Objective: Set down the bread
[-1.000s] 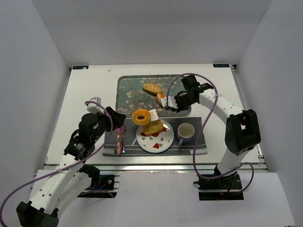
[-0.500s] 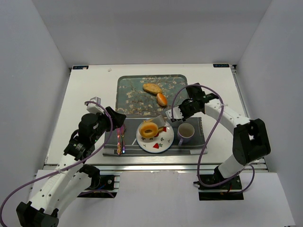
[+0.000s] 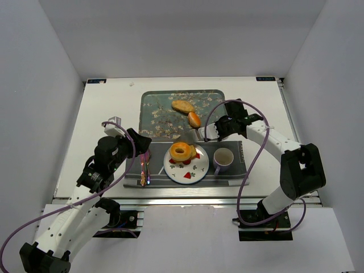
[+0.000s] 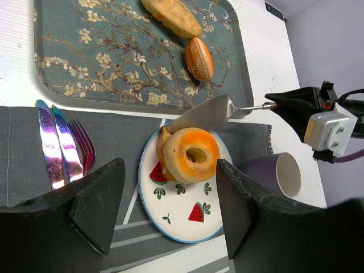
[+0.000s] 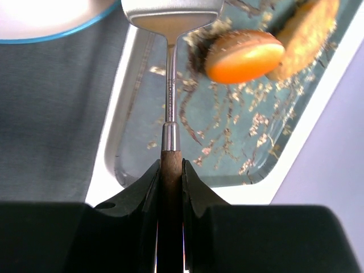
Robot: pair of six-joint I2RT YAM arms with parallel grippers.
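The robot's right gripper needs to release the metal spatula on the bare white table [image 3: 272, 130] under its forearm, near the side bar. The spatula's blade now hovers at the plate's far edge.
A ring-shaped bagel [image 3: 181, 151] lies flat on top of a bread slice on the white watermelon plate [image 3: 190, 173]; the left wrist view shows the bagel [image 4: 191, 154] and the plate [image 4: 187, 210] too. My right gripper [image 3: 213, 129] is shut on the wooden handle of a metal spatula [image 3: 187, 136], whose empty blade [image 4: 205, 114] hovers at the plate's far edge, over the tray rim. The right wrist view shows the gripper [image 5: 170, 168] clamped on the spatula [image 5: 170, 14]. My left gripper [image 4: 170, 210] is open and empty left of the plate, by the cutlery's far end.
A floral tray [image 3: 156, 114] behind the plate holds a long bread piece [image 3: 182, 106] and a small bun [image 3: 194, 119]. A purple mug [image 3: 223, 160] stands right of the plate on the grey placemat [image 3: 239, 176]. Iridescent cutlery [image 3: 144, 168] lies left of the plate.
The bagel came over on the spatula, landed on the plate tilted, and now lies flat. The spatula has pulled back toward the tray. The left arm has not moved.
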